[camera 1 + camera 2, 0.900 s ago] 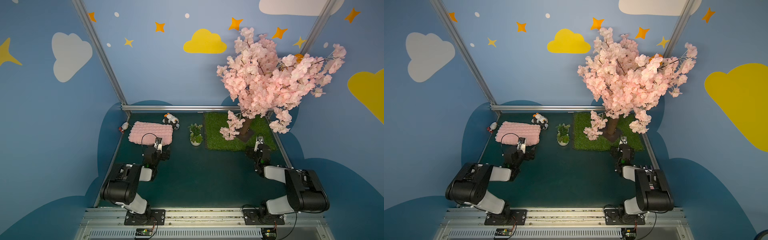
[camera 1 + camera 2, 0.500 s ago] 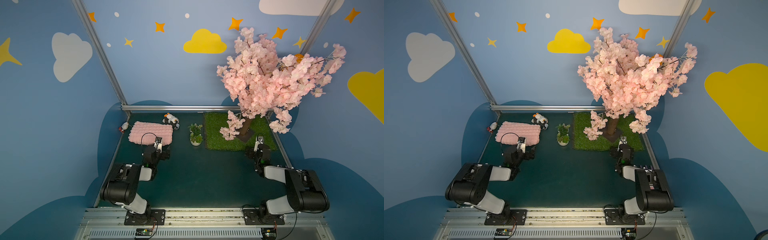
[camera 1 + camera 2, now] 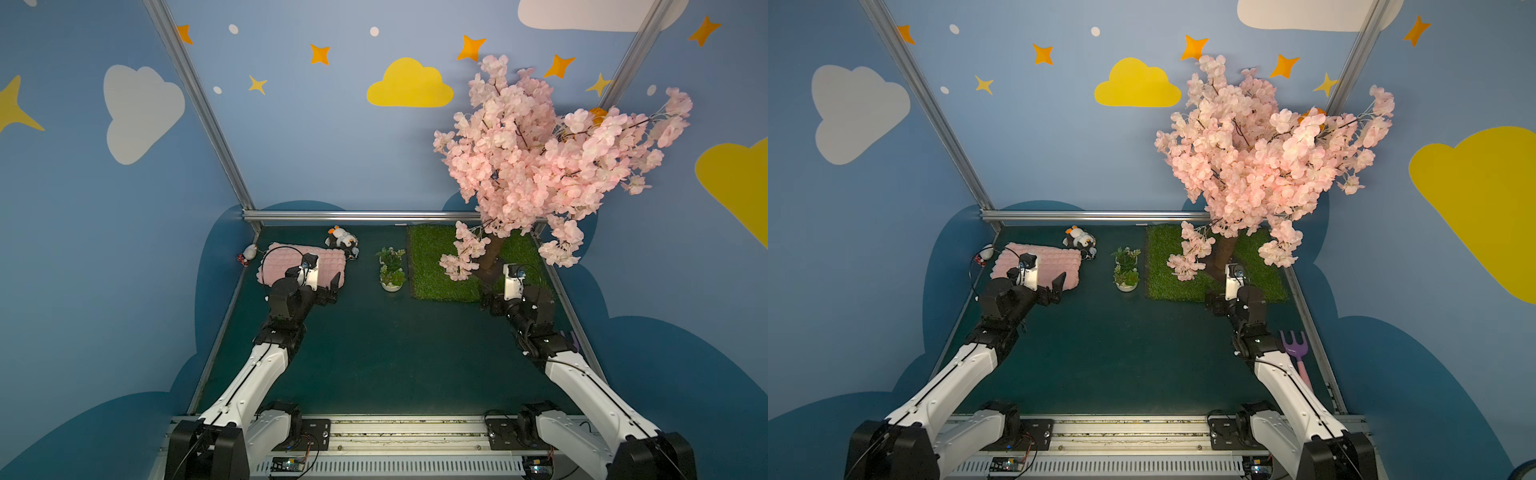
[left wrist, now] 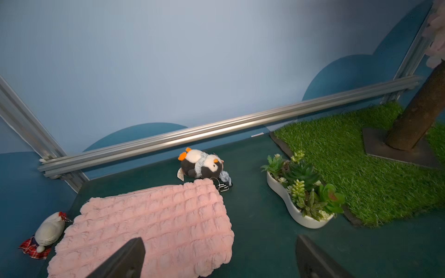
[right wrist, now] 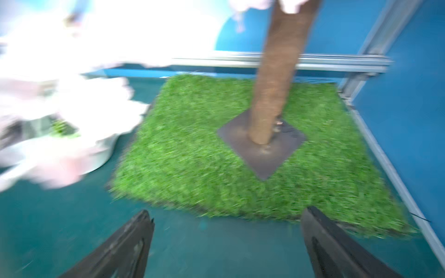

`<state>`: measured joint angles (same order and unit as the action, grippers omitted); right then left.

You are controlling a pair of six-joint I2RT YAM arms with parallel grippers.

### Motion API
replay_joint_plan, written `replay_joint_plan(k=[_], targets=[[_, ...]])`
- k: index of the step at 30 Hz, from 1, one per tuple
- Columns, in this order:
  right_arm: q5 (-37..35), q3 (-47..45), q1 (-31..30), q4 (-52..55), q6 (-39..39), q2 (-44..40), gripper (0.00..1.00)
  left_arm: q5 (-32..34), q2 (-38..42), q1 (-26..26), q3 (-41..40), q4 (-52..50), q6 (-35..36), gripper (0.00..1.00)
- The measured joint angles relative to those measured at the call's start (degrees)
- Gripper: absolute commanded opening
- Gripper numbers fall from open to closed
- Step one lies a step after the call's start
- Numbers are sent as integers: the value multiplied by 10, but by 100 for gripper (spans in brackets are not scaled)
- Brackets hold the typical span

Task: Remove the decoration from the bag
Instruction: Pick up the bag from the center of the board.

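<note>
The far edge of the pink bag [image 3: 328, 251] [image 4: 192, 186], next to the corner with the penguin decoration's clip, is the part my left gripper will close on.
The pink quilted bag [image 3: 328, 266] [image 3: 1054, 262] [image 4: 149, 223] lies flat at the far left of the table. A black-and-white penguin plush decoration [image 3: 341, 239] [image 3: 1079, 237] [image 4: 201, 164] lies at the bag's far right corner, its metal clip [image 4: 220, 186] touching that corner. A white plush in a red plaid skirt [image 3: 249, 252] [image 4: 49, 231] lies at the bag's left end. My left gripper [image 3: 322, 282] [image 3: 1046, 282] [image 4: 219, 240] hovers open over the bag's near right corner, holding nothing. Open and empty, my right gripper [image 3: 490, 297] [image 5: 228, 211] stands at the grass mat's near edge.
A white planter of succulents [image 3: 390, 274] [image 4: 303, 192] stands between the bag and the grass mat [image 3: 436, 266] [image 5: 216, 156]. The pink blossom tree [image 3: 540, 158] rises from the mat and overhangs the right arm. A purple toy rake [image 3: 1295, 349] lies by the right rail.
Both arms have risen in the top views, with jaws open. The right wrist picture is smeared by motion.
</note>
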<state>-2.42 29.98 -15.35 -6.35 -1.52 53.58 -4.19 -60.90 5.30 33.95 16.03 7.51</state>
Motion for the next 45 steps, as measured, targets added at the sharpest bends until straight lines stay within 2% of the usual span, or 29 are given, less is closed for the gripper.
replay_joint_plan(k=[8,15,23,28,36,45], targets=[[67,38,-103,142,14,-40,98,-117,-115,-77,110,-136,54,100],[76,64,-211,188,40,-39,98,-181,-237,-87,252,-191,114,100],[74,127,-282,203,62,37,98,-200,-382,-92,407,-253,144,99],[83,167,-287,204,79,97,98,-205,-473,-98,500,-320,167,98],[89,200,-285,207,97,149,98,-214,-569,-121,616,-408,218,97],[111,243,-244,218,110,205,98,-208,-658,-126,727,-452,236,96]])
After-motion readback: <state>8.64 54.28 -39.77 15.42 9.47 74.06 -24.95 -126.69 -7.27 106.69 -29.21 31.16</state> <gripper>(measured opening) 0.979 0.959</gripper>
